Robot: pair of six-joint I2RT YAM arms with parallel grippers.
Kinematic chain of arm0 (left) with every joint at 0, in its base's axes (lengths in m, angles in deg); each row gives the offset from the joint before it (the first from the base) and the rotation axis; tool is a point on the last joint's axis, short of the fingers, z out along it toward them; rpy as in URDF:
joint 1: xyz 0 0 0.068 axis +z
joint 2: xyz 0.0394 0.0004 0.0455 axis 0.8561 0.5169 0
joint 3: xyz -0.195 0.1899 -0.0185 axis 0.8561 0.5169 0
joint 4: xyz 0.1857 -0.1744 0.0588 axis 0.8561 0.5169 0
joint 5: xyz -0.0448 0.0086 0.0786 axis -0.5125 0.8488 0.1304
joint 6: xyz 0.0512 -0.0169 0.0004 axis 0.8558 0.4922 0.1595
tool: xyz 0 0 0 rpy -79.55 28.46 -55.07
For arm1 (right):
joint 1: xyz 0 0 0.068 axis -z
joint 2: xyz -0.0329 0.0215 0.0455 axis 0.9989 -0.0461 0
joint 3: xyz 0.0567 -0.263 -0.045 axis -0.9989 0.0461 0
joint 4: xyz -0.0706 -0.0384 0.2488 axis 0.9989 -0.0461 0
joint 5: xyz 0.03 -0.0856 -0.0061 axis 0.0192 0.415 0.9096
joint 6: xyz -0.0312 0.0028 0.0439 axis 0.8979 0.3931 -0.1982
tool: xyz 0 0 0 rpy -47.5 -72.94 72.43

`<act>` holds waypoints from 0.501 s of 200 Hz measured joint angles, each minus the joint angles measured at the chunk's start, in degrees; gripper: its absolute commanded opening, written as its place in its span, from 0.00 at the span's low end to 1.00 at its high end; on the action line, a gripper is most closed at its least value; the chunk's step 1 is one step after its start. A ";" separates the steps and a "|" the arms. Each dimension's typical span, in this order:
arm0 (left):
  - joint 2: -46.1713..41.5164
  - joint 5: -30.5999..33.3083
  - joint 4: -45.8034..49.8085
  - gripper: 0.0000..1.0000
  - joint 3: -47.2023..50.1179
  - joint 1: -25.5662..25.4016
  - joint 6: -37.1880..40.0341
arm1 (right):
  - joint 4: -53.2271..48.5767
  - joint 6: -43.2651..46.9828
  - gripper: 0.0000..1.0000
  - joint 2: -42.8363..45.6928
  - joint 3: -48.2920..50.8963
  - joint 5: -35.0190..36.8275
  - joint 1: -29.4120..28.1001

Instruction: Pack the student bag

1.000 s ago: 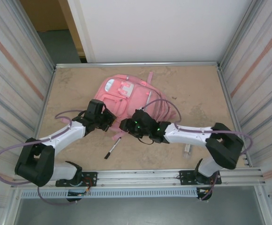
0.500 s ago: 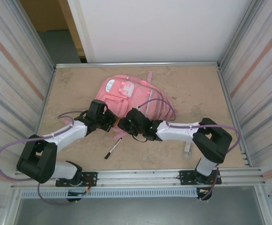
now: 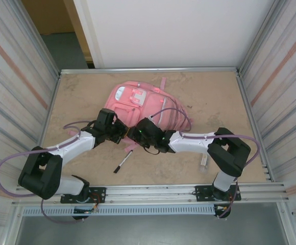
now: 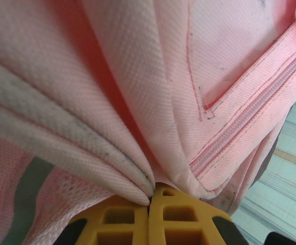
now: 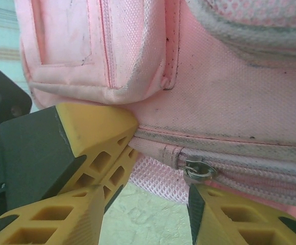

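Note:
The zip pull hangs next to the open fingers of my right gripper, outside their gap, so that gripper should back off, turn and take the zip pull's tab (image 5: 193, 179).
The student bag (image 3: 138, 102) is a pink backpack lying flat mid-table, front pockets up. My left gripper (image 3: 119, 132) is at its near-left edge, with both yellow fingers (image 4: 173, 214) shut on a fold of the pink fabric (image 4: 153, 153) beside a zip seam. My right gripper (image 3: 137, 135) sits just right of it at the same edge. In the right wrist view the right gripper (image 5: 148, 217) is open, with table showing in the gap. A metal zip pull (image 5: 198, 169) hangs just above its right fingertip (image 5: 199, 196). The left gripper (image 5: 94, 130) pinches the bag close by.
A black-and-white pen (image 3: 122, 161) lies on the table just in front of the two grippers. A small clear item (image 3: 204, 162) rests near the right arm's elbow. Corrugated walls close in left and right, with open tabletop beyond the bag.
The right arm has swung left and brought its gripper up to the bag's near edge beside the left gripper. The left gripper has kept its hold and barely moved.

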 measured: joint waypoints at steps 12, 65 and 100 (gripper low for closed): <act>0.00 0.00 0.00 0.00 0.00 0.00 0.02 | -1.14 0.02 0.46 -0.33 -0.63 0.63 -0.33; 0.00 -0.17 0.00 0.00 0.00 0.00 0.02 | -4.63 2.69 0.45 1.07 0.07 3.02 -1.51; -0.02 -0.24 -0.04 0.00 0.00 0.02 0.00 | -4.98 3.89 0.41 3.89 1.84 4.33 -1.57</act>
